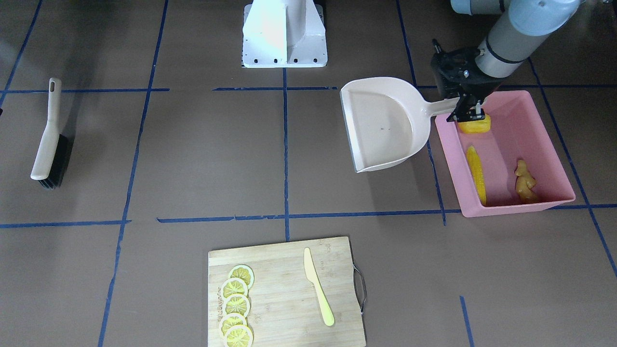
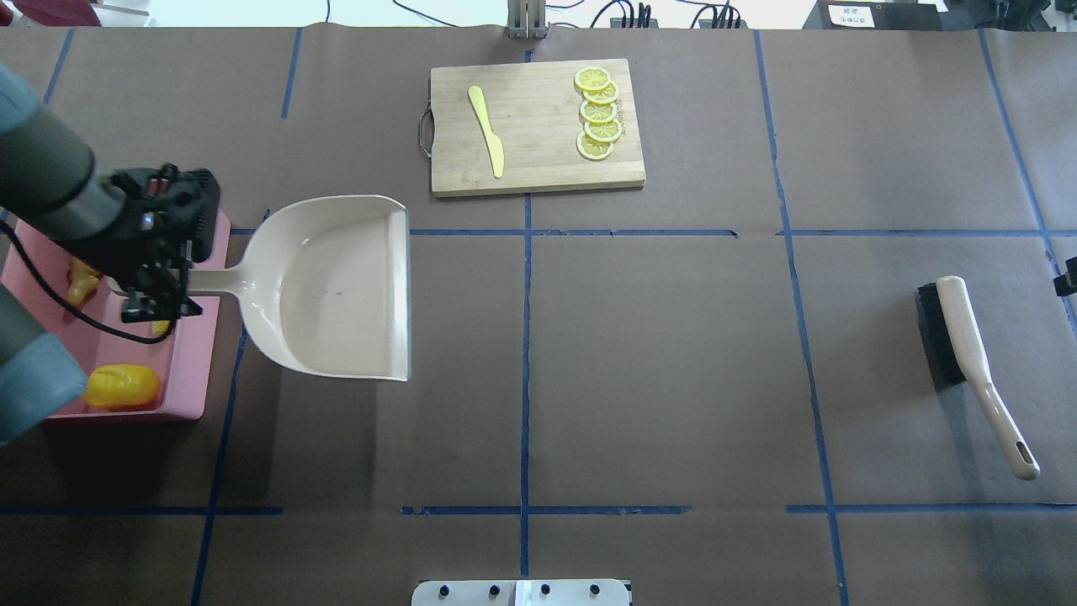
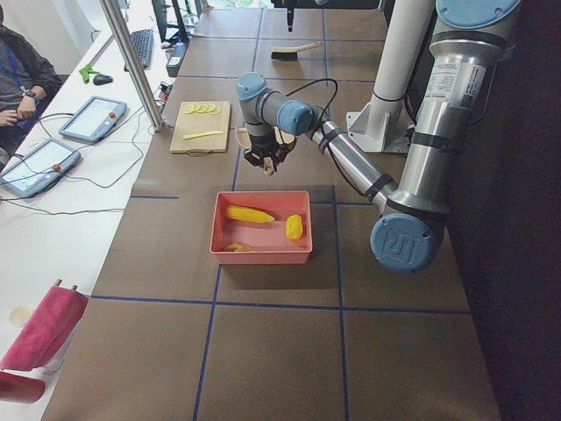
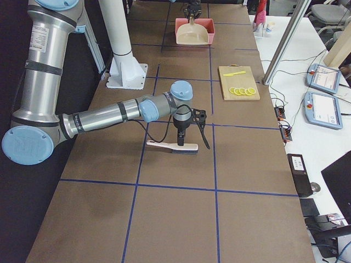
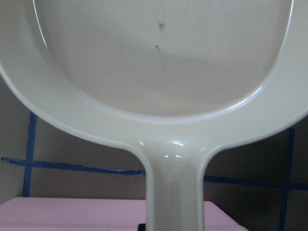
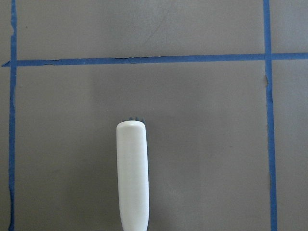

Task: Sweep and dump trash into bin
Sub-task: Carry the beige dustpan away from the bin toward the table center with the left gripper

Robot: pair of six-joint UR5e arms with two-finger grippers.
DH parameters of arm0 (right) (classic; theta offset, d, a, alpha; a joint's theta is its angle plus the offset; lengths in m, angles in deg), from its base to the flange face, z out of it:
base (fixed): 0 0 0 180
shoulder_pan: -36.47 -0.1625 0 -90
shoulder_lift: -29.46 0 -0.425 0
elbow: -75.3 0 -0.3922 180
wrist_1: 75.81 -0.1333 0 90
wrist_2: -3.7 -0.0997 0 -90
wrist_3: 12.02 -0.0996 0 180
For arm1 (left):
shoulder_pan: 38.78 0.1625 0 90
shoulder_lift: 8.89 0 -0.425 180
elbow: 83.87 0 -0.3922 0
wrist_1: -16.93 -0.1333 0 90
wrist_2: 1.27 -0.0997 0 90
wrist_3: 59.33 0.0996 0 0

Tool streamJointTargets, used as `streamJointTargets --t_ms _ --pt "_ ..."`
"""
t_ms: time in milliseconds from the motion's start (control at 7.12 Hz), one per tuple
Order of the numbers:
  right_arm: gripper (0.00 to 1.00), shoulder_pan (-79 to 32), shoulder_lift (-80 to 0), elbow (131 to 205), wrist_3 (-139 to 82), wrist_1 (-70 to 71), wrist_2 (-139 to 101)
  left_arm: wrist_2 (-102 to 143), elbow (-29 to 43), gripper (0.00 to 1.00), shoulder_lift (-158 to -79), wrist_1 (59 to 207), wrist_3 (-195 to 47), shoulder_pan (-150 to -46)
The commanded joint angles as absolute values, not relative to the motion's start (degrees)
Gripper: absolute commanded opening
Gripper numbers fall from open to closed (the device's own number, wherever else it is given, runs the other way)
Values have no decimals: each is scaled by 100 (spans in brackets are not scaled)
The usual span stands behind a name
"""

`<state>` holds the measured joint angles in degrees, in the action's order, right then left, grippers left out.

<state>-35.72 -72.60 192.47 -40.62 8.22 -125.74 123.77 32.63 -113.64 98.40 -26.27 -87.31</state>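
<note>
My left gripper needs to let go of the beige dustpan between the pink bin and the tape line [image 1: 341,134] from the white base.
My left gripper [image 1: 466,114] is shut on the handle of the beige dustpan [image 1: 381,125], over the right wall of the pink bin [image 1: 511,208]. The dustpan's scoop [image 2: 328,286] is empty and sticks out sideways from the bin, over the table. In the bin lie the corn cob [image 1: 476,173], the lumpy yellow piece [image 1: 475,126] and the ginger root [image 1: 524,182]. My right gripper [image 4: 180,139] hovers above the brush [image 2: 968,353], which lies on the table. I cannot tell whether it is open or shut.
A wooden cutting board [image 2: 538,160] at the far middle carries several lemon slices [image 2: 597,114] and a pale yellow knife [image 2: 488,130]. The robot's white base [image 1: 284,33] stands at the near middle edge. Blue tape lines cross the brown table.
</note>
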Motion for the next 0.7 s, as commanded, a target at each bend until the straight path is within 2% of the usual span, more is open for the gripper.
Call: streamJointTargets --t_ms 0,562 --pt "100 -3814 -7258 19246 -3786 1057 -12576 11828 2550 0 -11409 11275 -3469 -8195" --pt "100 -3920 -7258 19263 -3786 1067 -12532 11607 2424 6 -11418 11493 -3639 -7492"
